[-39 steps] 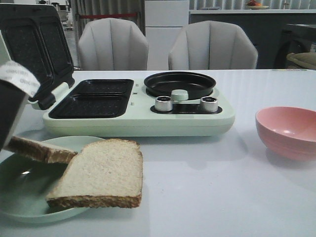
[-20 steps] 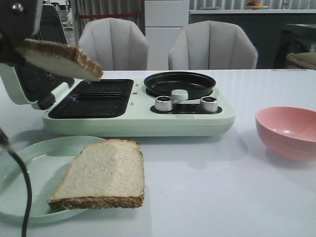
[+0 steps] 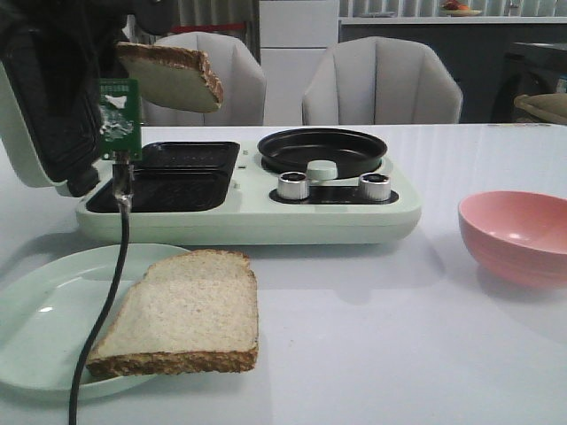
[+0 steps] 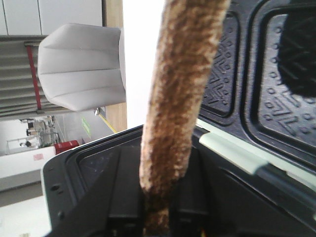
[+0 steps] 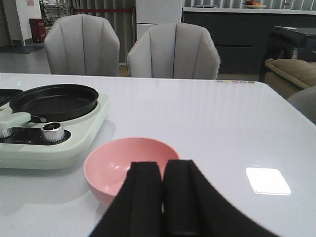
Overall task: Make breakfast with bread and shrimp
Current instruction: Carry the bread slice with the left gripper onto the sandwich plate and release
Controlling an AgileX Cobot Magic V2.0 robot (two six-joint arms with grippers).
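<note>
Next, I let go of the bread slice with my left gripper in the far black hollow of the open sandwich maker (image 3: 187, 146) (image 4: 216, 74).
My left gripper (image 3: 122, 51) is shut on one bread slice (image 3: 173, 78) and holds it in the air above the open sandwich maker's black wells (image 3: 168, 177). In the left wrist view the slice's brown crust (image 4: 177, 98) runs edge-on out of the gripper (image 4: 158, 210). The second bread slice (image 3: 182, 310) lies on a pale green plate (image 3: 35, 310) at the front left. My right gripper (image 5: 162, 170) is shut and empty, short of a pink bowl (image 5: 123, 163). No shrimp shows in any view.
The pale green sandwich maker (image 3: 248, 217) has its lid (image 3: 44, 97) up at the left, a round black pan (image 3: 323, 150) and two silver knobs (image 3: 293, 186). The pink bowl (image 3: 518, 235) sits at the right. A cable (image 3: 106, 301) hangs over the plate. Two chairs stand behind the table.
My left gripper has lifted one bread slice off the plate and carried it up and to the right, over the sandwich maker. The other slice has stayed on the plate.
</note>
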